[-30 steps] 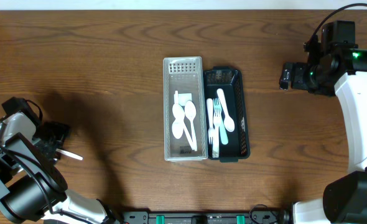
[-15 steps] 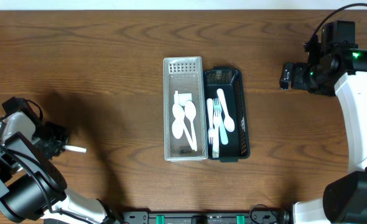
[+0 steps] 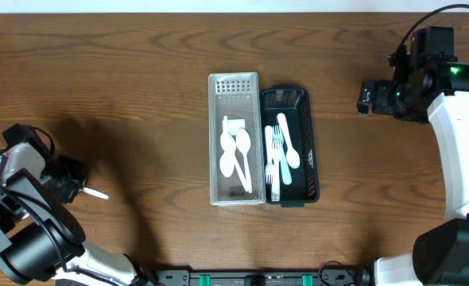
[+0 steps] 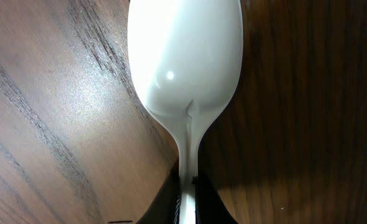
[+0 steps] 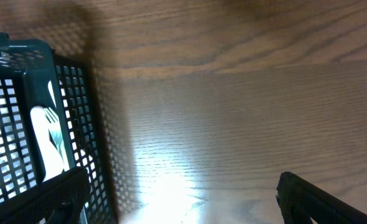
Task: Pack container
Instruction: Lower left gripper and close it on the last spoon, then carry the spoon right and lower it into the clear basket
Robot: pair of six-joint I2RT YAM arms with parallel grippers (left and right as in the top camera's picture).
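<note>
My left gripper is to release the white plastic spoon, now held just over the wood, beside the white spoons inside the clear basket (image 3: pixel 216 160), along the basket's outer side.
At the far left of the table my left gripper (image 3: pixel 79 187) is shut on a white plastic spoon (image 3: pixel 96 192). In the left wrist view its handle is pinched between the jaws (image 4: pixel 186 202). The spoon's bowl (image 4: pixel 185 56) points away, just over the wood. A clear basket (image 3: pixel 215 143) in the middle holds white spoons (image 3: pixel 236 155). A dark mesh basket (image 3: pixel 313 151) touches its right side and holds forks and spoons (image 3: pixel 278 151). My right gripper (image 3: pixel 363 98) hovers open to the right of the baskets. Its fingers (image 5: pixel 323 199) stand wide apart over bare wood.
The right wrist view shows the dark basket's wall (image 5: pixel 78 106) at the left, a fork (image 5: pixel 51 140) visible through the mesh. The left arm's body (image 3: pixel 20 230) fills the lower left corner, the right arm (image 3: pixel 465 151) the right edge.
The left gripper's jaws have closed on the white spoon's handle. The spoon turned slightly and was drawn a little toward the gripper. The right arm has not moved.
</note>
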